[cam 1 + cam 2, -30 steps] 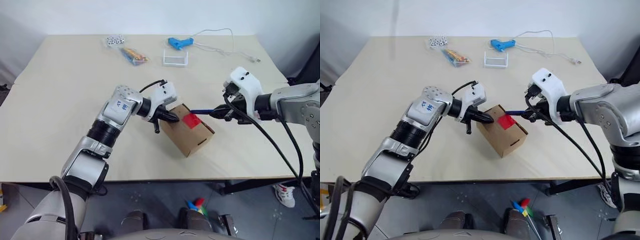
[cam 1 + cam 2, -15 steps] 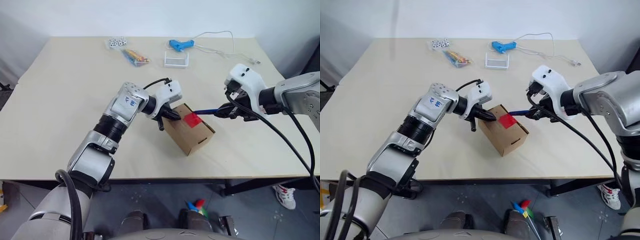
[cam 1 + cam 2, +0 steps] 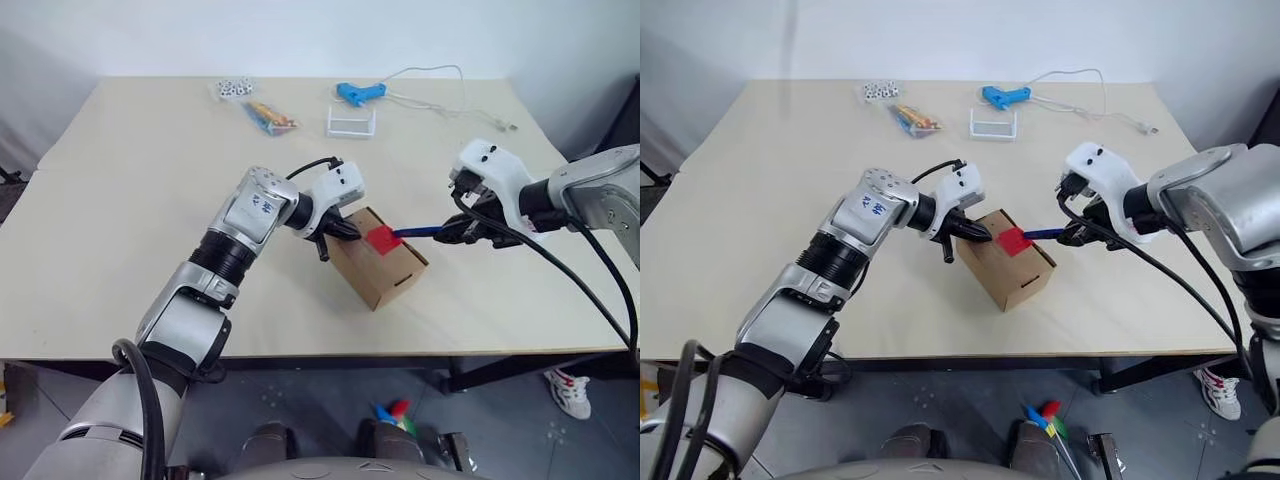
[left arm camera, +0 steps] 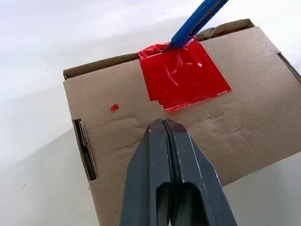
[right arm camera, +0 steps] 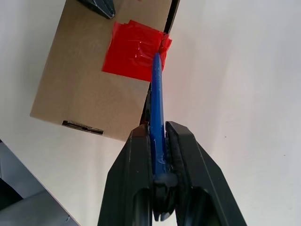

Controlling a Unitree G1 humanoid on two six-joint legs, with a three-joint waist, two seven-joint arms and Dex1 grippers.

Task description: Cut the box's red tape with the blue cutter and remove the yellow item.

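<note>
Next, I set the blue cutter down with my right gripper on the bare table (image 3: 500, 267) between the brown box and the right arm's side.
The brown box (image 3: 378, 264) lies tilted near the table's middle, flaps closed, with the red tape (image 3: 382, 239) across its top seam. My left gripper (image 3: 345, 230) is shut, its tips resting on the box top (image 4: 235, 127) just beside the red tape (image 4: 186, 75). From the right, my right gripper (image 3: 455, 232) is shut on the blue cutter (image 3: 418, 233). In the right wrist view the blue cutter (image 5: 156, 94) points at the box and its tip touches the edge of the red tape (image 5: 134, 52) at the flap seam. A yellow thing is at the lower left edge of my head view.
At the table's far side lie a light blue glue gun (image 3: 358, 91) with its white cord, a small clear tray (image 3: 351, 119), a bag of coloured sticks (image 3: 268, 114) and some small white pieces (image 3: 232, 86). The table's front edge runs just below the box.
The view has shifted a little. My right gripper has turned slightly, swinging the cutter so its tip now sits at the tape's edge. The left gripper has stayed on the box.
</note>
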